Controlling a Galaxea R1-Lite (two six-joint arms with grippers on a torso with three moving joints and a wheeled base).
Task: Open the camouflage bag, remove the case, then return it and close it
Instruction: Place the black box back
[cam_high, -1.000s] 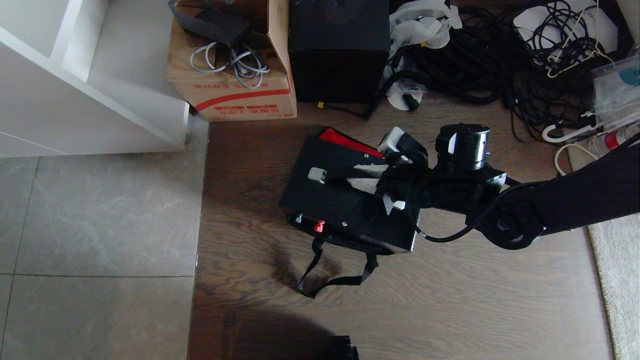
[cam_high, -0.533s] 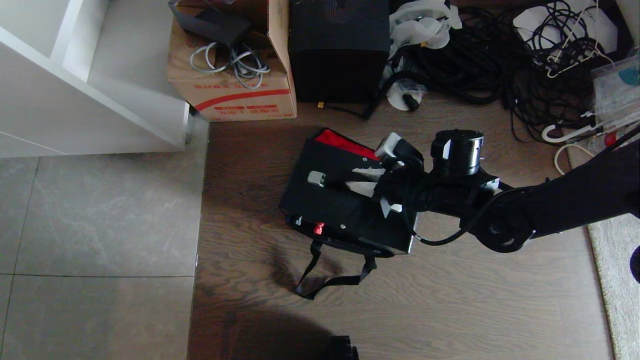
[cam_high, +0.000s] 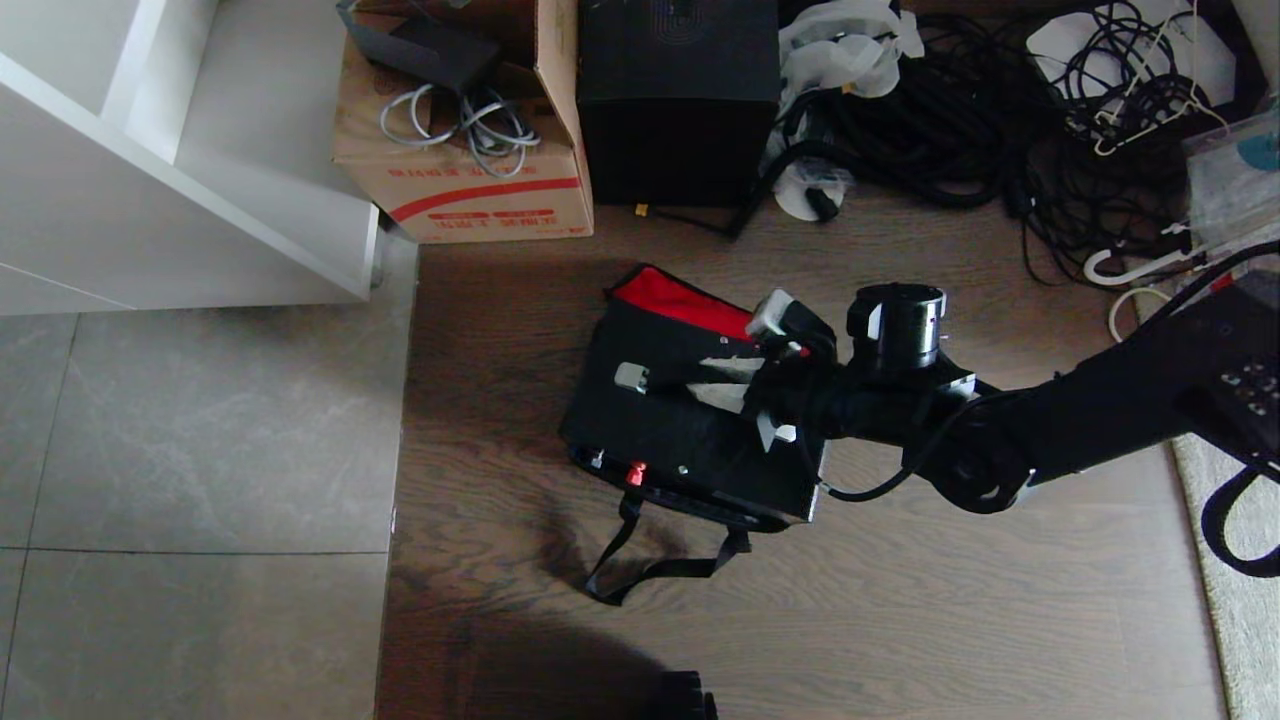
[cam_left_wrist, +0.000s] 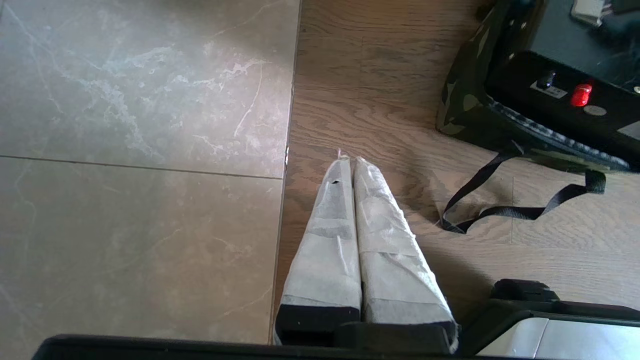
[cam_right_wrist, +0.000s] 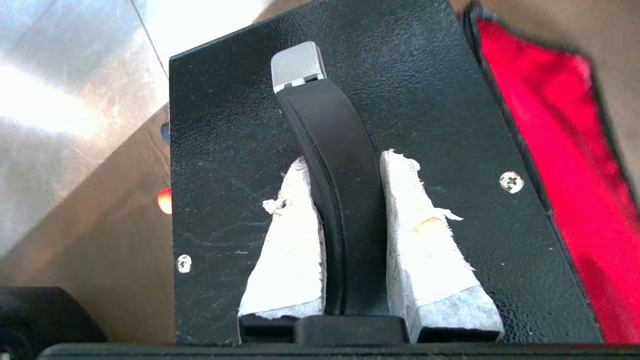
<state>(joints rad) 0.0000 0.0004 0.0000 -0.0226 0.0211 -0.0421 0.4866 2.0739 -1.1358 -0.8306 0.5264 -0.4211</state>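
Note:
The case will lie flat inside the camouflage bag (cam_high: 695, 433), between its red lid and strap, once the robot's right gripper lets go.
The case (cam_high: 690, 440) is a flat black hard box with a red spot (cam_high: 634, 474) on its near edge. It sits in the mouth of the open camouflage bag (cam_left_wrist: 462, 87), whose red lid lining (cam_high: 680, 298) lies back behind it. My right gripper (cam_high: 715, 380) is shut on the case's black handle (cam_right_wrist: 335, 150), one white pad on each side of it (cam_right_wrist: 347, 159). The bag's black strap (cam_high: 650, 565) trails on the wood floor. My left gripper (cam_left_wrist: 348, 160) is shut and holds nothing, low over the seam between tile and wood.
A brown cardboard box with a red stripe (cam_high: 470, 160) and a taller black cube box (cam_high: 680, 100) stand behind the bag. Tangled black cables (cam_high: 980, 120) fill the back right. A white cabinet (cam_high: 180, 150) is at the left, a pale rug (cam_high: 1235, 560) at the right.
My right gripper and the case in it have shifted a little toward the near side and left. More of the red lining shows behind the case. The left arm has kept still.

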